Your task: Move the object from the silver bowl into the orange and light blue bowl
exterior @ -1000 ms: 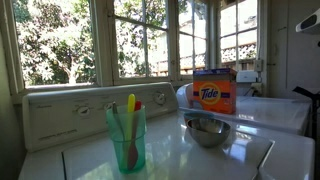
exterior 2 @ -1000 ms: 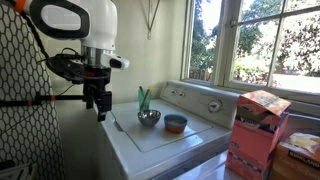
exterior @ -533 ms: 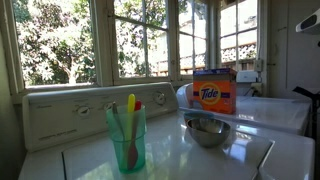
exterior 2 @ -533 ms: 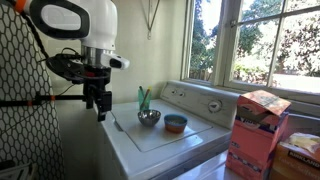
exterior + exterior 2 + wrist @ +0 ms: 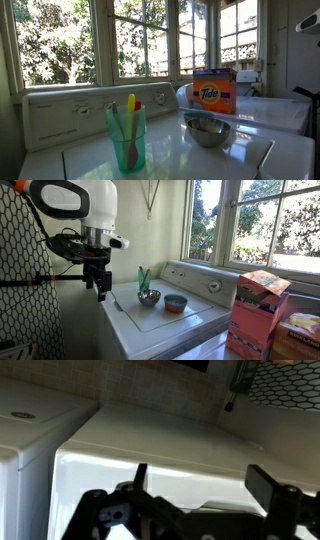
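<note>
Next, I move my gripper over to the silver bowl's rim [image 5: 229, 125], on the side that faces away from the green cup, and close it there.
The silver bowl [image 5: 149, 298] stands on the white washer top; it also shows in an exterior view [image 5: 206, 131]. I cannot make out what lies in it. The orange and light blue bowl [image 5: 175, 303] stands just beside it, closer to the window side. My gripper [image 5: 100, 287] hangs off the washer's edge, apart from both bowls, above lid height. In the wrist view the gripper [image 5: 200, 485] is open and empty, with the washer's white edge below it.
A translucent green cup [image 5: 127, 138] with utensils stands near the silver bowl. An orange detergent box [image 5: 214, 91] stands behind. A control panel [image 5: 205, 283] runs along the back. A cardboard box [image 5: 258, 315] stands beyond the washer. A black mesh screen [image 5: 25, 280] stands behind the arm.
</note>
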Controlling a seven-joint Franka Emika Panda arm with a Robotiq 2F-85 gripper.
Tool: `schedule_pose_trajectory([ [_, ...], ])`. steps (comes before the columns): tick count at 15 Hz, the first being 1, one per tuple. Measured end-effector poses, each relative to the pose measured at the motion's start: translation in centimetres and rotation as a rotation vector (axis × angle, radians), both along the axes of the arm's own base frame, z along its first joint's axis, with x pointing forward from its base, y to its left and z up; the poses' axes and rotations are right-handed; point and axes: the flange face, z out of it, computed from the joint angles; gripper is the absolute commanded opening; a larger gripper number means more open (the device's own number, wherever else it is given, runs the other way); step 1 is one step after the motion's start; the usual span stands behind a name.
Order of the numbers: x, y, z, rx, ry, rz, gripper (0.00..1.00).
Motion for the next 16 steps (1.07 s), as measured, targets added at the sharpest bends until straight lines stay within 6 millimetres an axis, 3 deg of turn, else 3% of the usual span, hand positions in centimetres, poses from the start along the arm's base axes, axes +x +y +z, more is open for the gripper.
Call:
schedule_pose_trajectory([
  [7, 0.3, 0.0, 0.2, -0.004, -0.023, -0.002, 1.0],
  [12, 3.7, 0.1, 1.1, -0.03, -0.225, -0.087, 1.0],
  [16, 7.2, 1.1, 0.0, -0.036, -0.349, -0.177, 1.0],
])
